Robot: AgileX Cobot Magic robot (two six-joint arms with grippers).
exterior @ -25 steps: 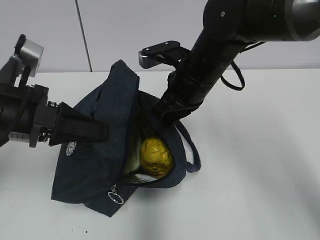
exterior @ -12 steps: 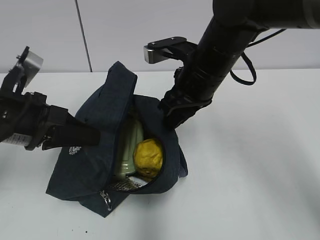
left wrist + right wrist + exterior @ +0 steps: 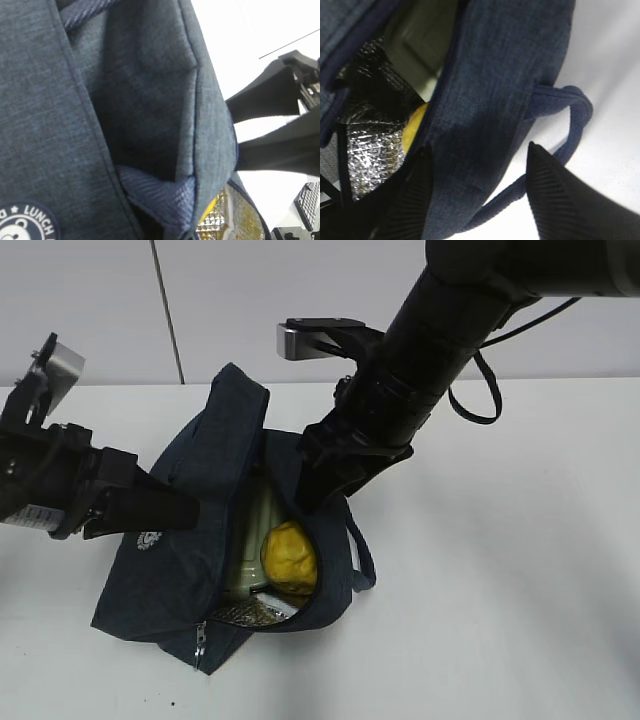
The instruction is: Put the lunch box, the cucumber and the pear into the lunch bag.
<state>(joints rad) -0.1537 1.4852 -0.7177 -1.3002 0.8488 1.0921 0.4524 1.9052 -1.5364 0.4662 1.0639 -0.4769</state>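
Next, my right gripper pinches the side of the bag [image 3: 334,535] beside the loop handle and pulls the bag upright, because the lunch bag slumps crooked with its opening gaping around the pear.
The navy lunch bag [image 3: 170,570] lies open on the white table. Inside it I see the yellow pear [image 3: 288,558] and, beside it, the pale green lid of the lunch box [image 3: 255,525]. The cucumber is hidden. My left gripper [image 3: 190,510] looks shut on the bag's left side; the left wrist view is filled with bag fabric [image 3: 50,100] and shows none of that gripper's fingers. My right gripper [image 3: 477,195] is open and straddles the bag's right wall [image 3: 495,75], one finger inside and one outside. The pear [image 3: 412,125] and the lunch box [image 3: 420,35] show past that wall.
Silver lining [image 3: 367,150] shows inside the bag. A loop handle [image 3: 570,115] lies on the table right of the bag. The zipper pull [image 3: 200,640] hangs at the bag's front corner. The white table [image 3: 500,620] meets a pale wall behind.
My right gripper opened over the bag's right wall. The bag slumped lower and the pear shifted slightly left. My left gripper drew back a little to the left.
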